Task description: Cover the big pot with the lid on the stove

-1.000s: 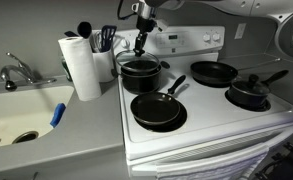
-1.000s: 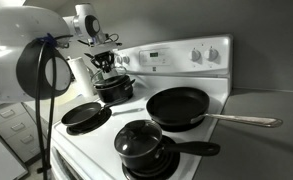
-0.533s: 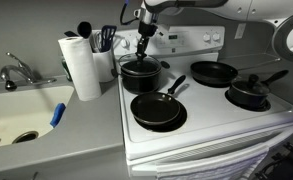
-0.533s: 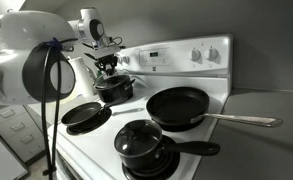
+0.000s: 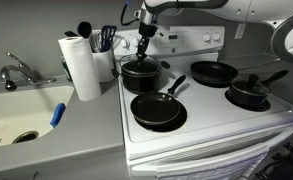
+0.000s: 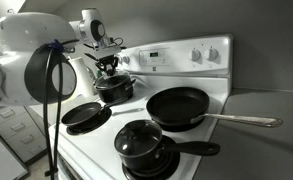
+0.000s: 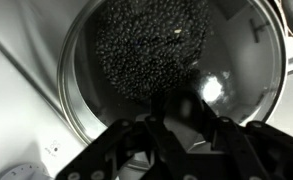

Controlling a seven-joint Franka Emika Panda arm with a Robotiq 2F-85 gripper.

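Observation:
My gripper is to release the clear-glass lid on the rim of the big black pot (image 5: pixel 146 67) (image 7: pixel 178 88), the one nearest the counter.
The big pot (image 5: pixel 139 76) (image 6: pixel 114 90), black with short side handles, stands on the back burner of the white stove (image 5: pixel 211 122) (image 6: pixel 98 140), nearest the counter. The clear-glass lid (image 7: pixel 241 75) with its metal rim is held level over the pot's mouth; through the glass the wrist view shows black beans in the pot. My gripper (image 5: pixel 142 50) (image 6: pixel 108 66) (image 7: pixel 183 118) points down at a slight tilt over the pot and is shut on the lid's dark centre knob. I cannot tell whether the lid's rim touches the pot.
A frying pan (image 5: pixel 156 108) sits in front of the pot, another (image 5: pixel 214 72) beside it, and a lidded long-handled saucepan (image 5: pixel 250 94) (image 6: pixel 144 146) stands further along. A paper towel roll (image 5: pixel 83 66), utensil holder (image 5: pixel 104 62) and sink (image 5: pixel 21 115) flank the stove. The knobbed back panel (image 6: pixel 186 56) rises behind.
The gripper with the lid shifted slightly and sank a little over the pot during the first half second. Since then nothing has visibly moved.

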